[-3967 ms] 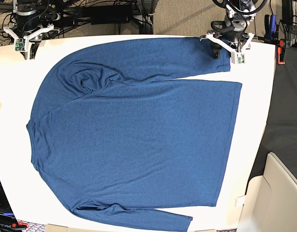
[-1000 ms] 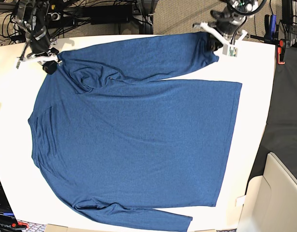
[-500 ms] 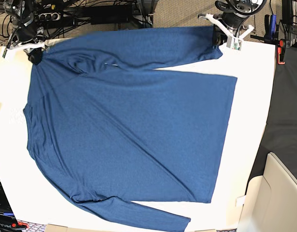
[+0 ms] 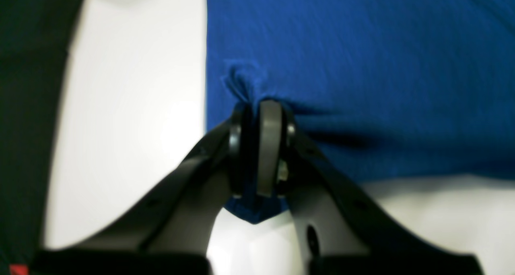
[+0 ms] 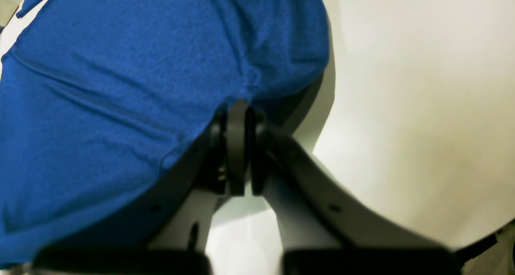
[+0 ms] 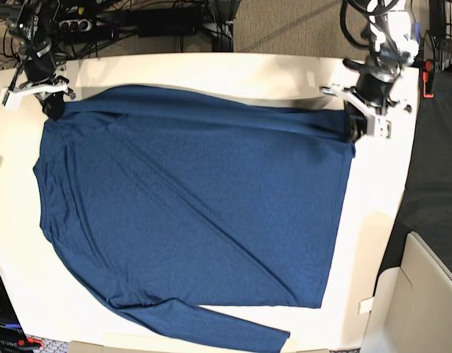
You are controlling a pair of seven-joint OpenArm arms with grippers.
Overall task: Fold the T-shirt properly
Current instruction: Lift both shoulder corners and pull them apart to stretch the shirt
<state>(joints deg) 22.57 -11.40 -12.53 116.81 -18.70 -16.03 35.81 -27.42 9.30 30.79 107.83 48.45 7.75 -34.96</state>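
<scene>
My left gripper is pinching the sleeve's cuff next to the T-shirt's hem. It should let go of the cuff and take the body's hem corner (image 6: 341, 115) before it folds the T-shirt's side edge over.
The dark-blue T-shirt (image 6: 196, 206) lies spread on the white table (image 6: 12, 243), collar to the left and hem to the right in the base view. Its upper sleeve is folded down along the body's top edge. My left gripper (image 6: 352, 125) is shut on the sleeve's cuff at the upper right; in its wrist view the fingers (image 4: 268, 146) pinch blue cloth (image 4: 362, 65). My right gripper (image 6: 51, 107) is shut on the shirt's shoulder at the upper left, and its wrist view shows cloth (image 5: 120, 85) bunched at the fingertips (image 5: 237, 118). The lower sleeve (image 6: 211, 327) lies along the near edge.
Cables and equipment (image 6: 160, 18) crowd the floor behind the table. A black surface (image 6: 432, 176) borders the table's right side, with a beige box (image 6: 425, 294) at lower right. A red clamp (image 6: 430, 77) sits at the right rear corner.
Both grippers have carried the upper sleeve down onto the body. The left gripper moved toward the hem's corner. The sleeve's gap from the body has closed and the cloth lies smoother.
</scene>
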